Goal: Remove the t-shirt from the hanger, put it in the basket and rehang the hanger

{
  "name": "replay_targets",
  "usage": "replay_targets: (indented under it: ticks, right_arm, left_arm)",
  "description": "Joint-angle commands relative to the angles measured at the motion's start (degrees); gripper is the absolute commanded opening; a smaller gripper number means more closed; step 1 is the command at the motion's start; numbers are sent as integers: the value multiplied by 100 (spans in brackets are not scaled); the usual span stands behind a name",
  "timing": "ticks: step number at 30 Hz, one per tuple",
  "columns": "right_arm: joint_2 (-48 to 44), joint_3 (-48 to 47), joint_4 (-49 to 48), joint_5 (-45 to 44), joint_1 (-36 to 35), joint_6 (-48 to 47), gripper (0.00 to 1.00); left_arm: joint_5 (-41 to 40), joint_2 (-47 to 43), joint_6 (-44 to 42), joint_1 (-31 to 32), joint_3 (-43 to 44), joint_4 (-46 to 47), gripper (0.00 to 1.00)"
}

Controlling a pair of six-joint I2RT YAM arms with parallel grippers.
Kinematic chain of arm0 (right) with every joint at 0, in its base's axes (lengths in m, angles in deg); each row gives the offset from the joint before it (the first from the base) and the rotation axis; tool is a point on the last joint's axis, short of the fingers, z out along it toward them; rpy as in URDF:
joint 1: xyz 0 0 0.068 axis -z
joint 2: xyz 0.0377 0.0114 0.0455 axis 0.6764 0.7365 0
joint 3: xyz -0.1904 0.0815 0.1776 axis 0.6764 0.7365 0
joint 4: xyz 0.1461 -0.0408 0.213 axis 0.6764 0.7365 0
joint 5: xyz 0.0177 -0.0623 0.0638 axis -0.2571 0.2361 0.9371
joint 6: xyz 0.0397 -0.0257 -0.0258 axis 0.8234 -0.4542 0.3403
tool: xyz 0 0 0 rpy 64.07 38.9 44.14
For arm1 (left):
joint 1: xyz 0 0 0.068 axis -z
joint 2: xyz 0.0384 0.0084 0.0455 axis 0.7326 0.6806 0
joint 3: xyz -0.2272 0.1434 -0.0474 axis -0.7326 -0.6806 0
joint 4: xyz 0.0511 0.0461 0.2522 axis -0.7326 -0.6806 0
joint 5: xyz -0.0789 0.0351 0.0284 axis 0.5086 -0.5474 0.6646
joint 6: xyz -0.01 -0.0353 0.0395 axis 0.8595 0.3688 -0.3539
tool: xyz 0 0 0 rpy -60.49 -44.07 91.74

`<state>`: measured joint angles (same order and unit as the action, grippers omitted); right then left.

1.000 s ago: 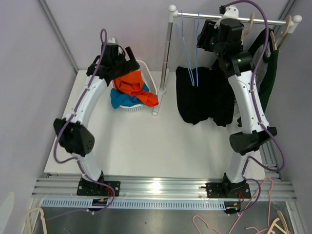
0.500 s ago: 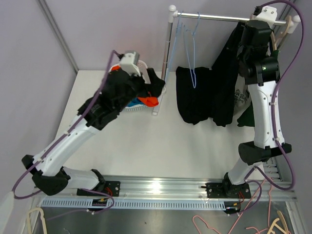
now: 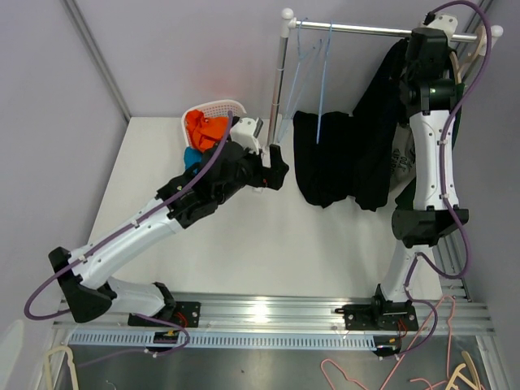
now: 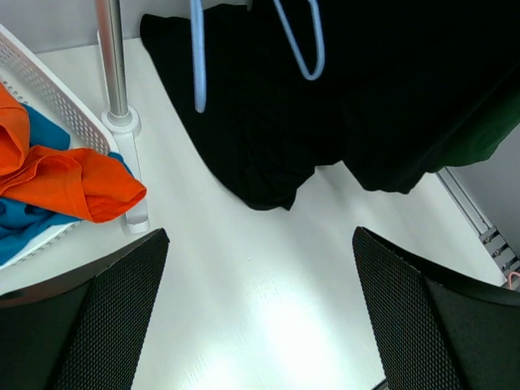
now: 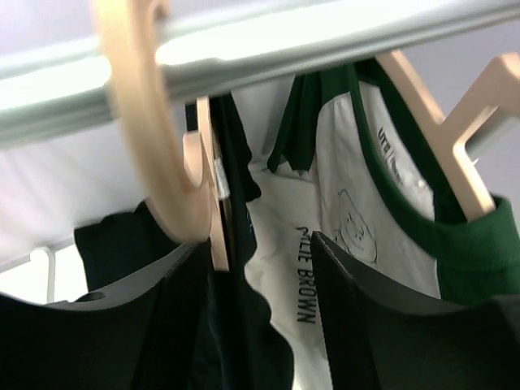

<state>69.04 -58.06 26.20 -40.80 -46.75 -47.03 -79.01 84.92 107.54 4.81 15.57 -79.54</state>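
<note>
Next, I move over, pinch the hook [image 5: 179,207] and lift it clear, because the wooden hanger's hook loops over the rail and sits off-center in my right gripper.
A black t-shirt [image 3: 333,162] hangs from the rail [image 3: 366,30] on a wooden hanger [image 5: 146,122], its hem on the table. In the right wrist view the shirt's collar [image 5: 237,175] sits by the hanger neck. My right gripper [image 3: 418,45] is up at the rail. It is open [image 5: 260,284], with the hanger neck and black collar between its fingers, close to the left finger [image 5: 106,325]. My left gripper [image 3: 279,172] is open and empty [image 4: 260,325] above the table, just left of the shirt's hem [image 4: 268,162].
Two blue wire hangers [image 3: 321,73] hang bare on the rail beside the rack post [image 3: 279,89]. A white basket [image 3: 213,107] holds orange and blue clothes [image 4: 73,183]. A white and green shirt [image 5: 357,203] hangs on another wooden hanger [image 5: 439,106] to the right.
My left arm has swung from the basket to the right, past the rack post, toward the black shirt. My right arm has moved right along the rail to the wooden hanger.
</note>
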Motion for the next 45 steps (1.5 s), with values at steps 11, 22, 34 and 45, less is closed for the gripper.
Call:
replay_targets:
  ticks: [11,22,34,45]
  right_arm:
    - [-21,-16,-1277,667,348,-334,20]
    - [-240,221,-1103,475,164,-281,48]
    - [-725,827,-1031,588,-100,-27,49]
    - [216,151,-1540,694,14,-158,49]
  left_arm:
    - [-232,-619,-337,240,-828,887,100]
    - [-259,-759,-381,301,-995,817,100]
    - [-153,-619,-293,441,-1004,826,100]
    - [-188,-522,-460,477,-969,975,100]
